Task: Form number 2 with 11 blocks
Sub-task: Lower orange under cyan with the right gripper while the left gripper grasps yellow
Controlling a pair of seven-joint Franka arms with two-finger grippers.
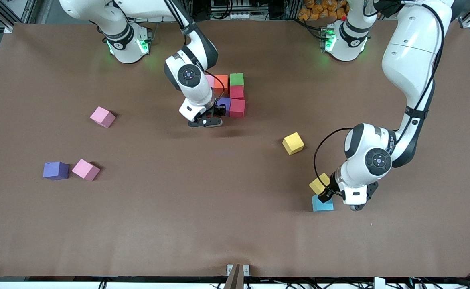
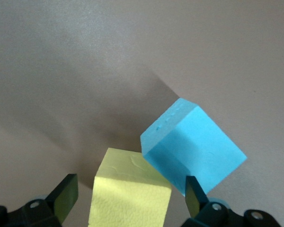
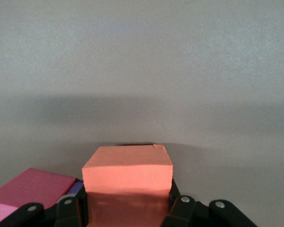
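The orange block in my right gripper needs to be let go on the table (image 1: pixel 210 120) beside the cyan block of the cluster, toward the front camera.
My right gripper (image 3: pixel 128 205) is shut on an orange block (image 3: pixel 128 175), low over the table beside the part-built number 2 (image 1: pixel 235 94). That cluster holds an orange block (image 1: pixel 221 81), a green one (image 1: pixel 236 79), two red ones (image 1: pixel 237 92) and a purple one (image 1: pixel 223 105); a pink one is mostly hidden by the arm, and so is a cyan one. In the front view the right gripper (image 1: pixel 207 121) hides its block. My left gripper (image 2: pixel 130 196) stands open astride a yellow block (image 2: pixel 132 189), which touches a light blue block (image 2: pixel 194 146). These two lie toward the left arm's end (image 1: pixel 319 183).
Another yellow block (image 1: pixel 293 143) lies between the cluster and the left gripper (image 1: pixel 326 193). Toward the right arm's end lie a pink block (image 1: pixel 102 117), a second pink block (image 1: pixel 86 169) and a purple block (image 1: pixel 55 170) beside it. The brown table (image 1: pixel 203 208) is bare nearer the front camera.
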